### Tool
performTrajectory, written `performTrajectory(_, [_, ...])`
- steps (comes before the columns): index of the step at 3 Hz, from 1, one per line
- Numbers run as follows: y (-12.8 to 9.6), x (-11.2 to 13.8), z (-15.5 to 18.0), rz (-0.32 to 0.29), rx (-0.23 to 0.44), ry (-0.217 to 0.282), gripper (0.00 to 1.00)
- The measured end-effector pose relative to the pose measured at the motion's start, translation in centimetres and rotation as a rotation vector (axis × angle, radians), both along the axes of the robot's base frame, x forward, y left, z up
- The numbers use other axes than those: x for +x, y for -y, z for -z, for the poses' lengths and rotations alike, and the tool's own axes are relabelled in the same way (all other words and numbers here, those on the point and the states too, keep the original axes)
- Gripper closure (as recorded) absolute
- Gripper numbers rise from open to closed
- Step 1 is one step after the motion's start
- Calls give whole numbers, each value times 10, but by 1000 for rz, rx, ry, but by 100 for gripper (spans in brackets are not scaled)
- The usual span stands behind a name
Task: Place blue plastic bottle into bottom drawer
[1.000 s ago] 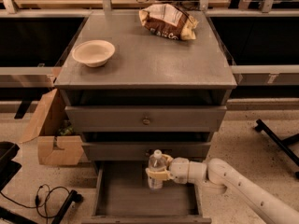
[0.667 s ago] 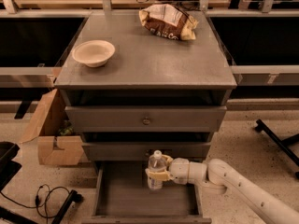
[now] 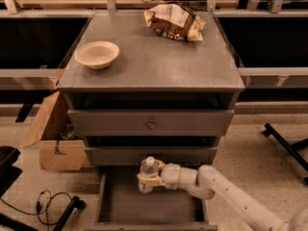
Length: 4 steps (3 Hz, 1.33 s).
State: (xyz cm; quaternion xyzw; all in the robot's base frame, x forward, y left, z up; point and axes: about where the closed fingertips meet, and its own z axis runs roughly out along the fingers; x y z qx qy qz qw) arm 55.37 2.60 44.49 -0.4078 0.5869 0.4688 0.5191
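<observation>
Next, I release the plastic bottle on the bottom drawer's inside beside the drawer's side (image 3: 119,202) nearest the cardboard box.
The plastic bottle (image 3: 147,171), clear with a white cap, stands upright in my gripper (image 3: 148,179), which is shut on it around its middle. My white arm (image 3: 226,191) reaches in from the lower right. The bottle hangs over the rear part of the bottom drawer (image 3: 151,207), which is pulled open and shows a bare grey floor. I cannot tell whether the bottle's base touches the floor. The two upper drawers are closed.
On the cabinet top (image 3: 154,64) sit a beige bowl (image 3: 97,54) at the left and a brown snack bag (image 3: 174,23) at the back. An open cardboard box (image 3: 53,136) stands left of the cabinet. Black cables (image 3: 48,206) lie on the floor.
</observation>
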Motion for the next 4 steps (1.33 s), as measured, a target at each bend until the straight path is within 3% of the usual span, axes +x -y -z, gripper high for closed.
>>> performTrajectory(1, [-54,19,74,-54,18,68,100])
performTrajectory(4, [-119,21,169,-133,-41,54,100])
